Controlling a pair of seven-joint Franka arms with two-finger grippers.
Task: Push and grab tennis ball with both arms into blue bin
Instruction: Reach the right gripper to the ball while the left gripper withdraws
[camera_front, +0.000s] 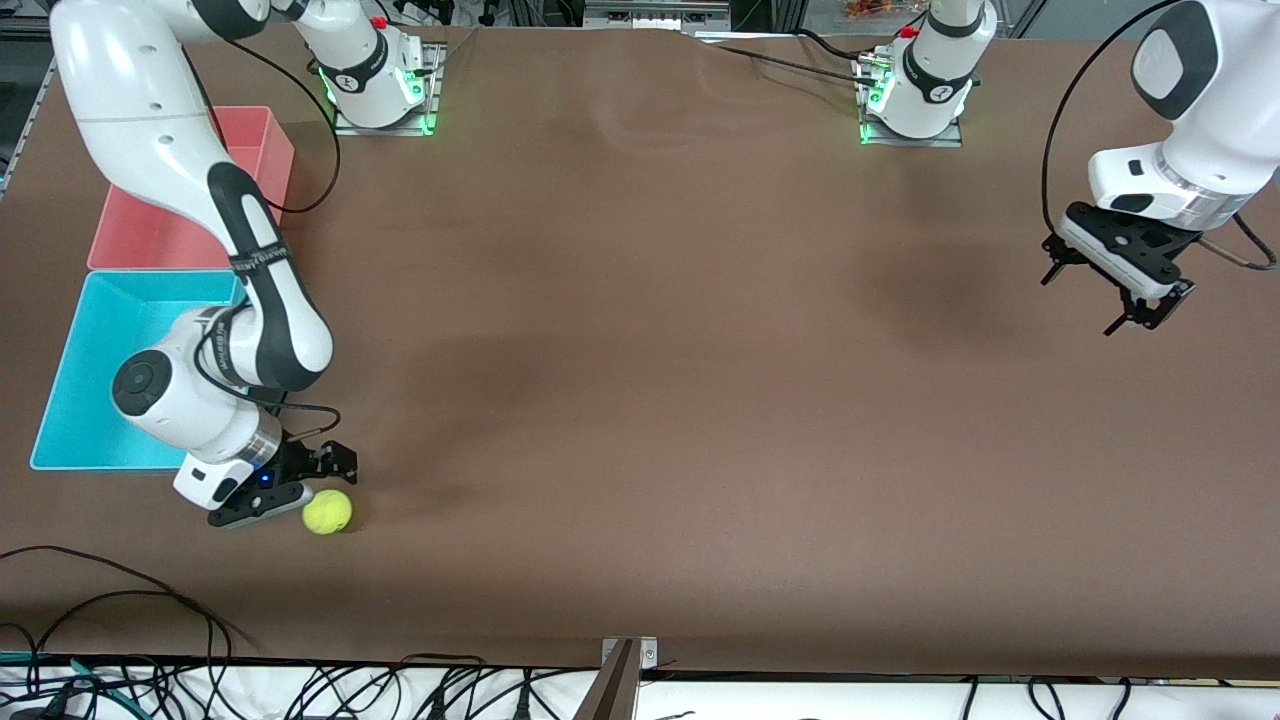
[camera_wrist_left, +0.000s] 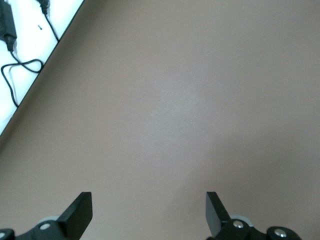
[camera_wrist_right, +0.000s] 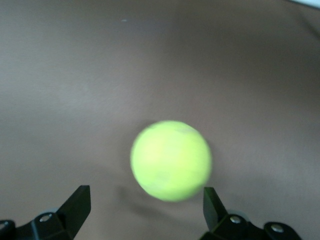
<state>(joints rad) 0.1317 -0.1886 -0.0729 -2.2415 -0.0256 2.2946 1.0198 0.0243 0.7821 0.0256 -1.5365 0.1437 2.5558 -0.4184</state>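
My right gripper needs to close next around the middle of the yellow-green tennis ball (camera_front: 326, 511) (camera_wrist_right: 171, 161), with a finger on either side of the ball.
The yellow-green tennis ball (camera_front: 327, 511) rests on the brown table near the front camera, a little toward the middle of the table from the blue bin (camera_front: 85, 390). My right gripper (camera_front: 322, 483) is down at table level right beside the ball, open. In the right wrist view the ball (camera_wrist_right: 171, 160) lies just ahead of the open right gripper (camera_wrist_right: 145, 200), not between the fingers. My left gripper (camera_front: 1115, 295) hangs open over the table at the left arm's end with nothing in it. The left wrist view shows the left gripper (camera_wrist_left: 149, 205) over bare table.
A pink bin (camera_front: 250, 140) stands next to the blue bin, farther from the front camera. The right arm's elbow passes over both bins. Loose black cables (camera_front: 120, 600) lie along the table's front edge, and a metal bracket (camera_front: 622, 660) sits at its middle.
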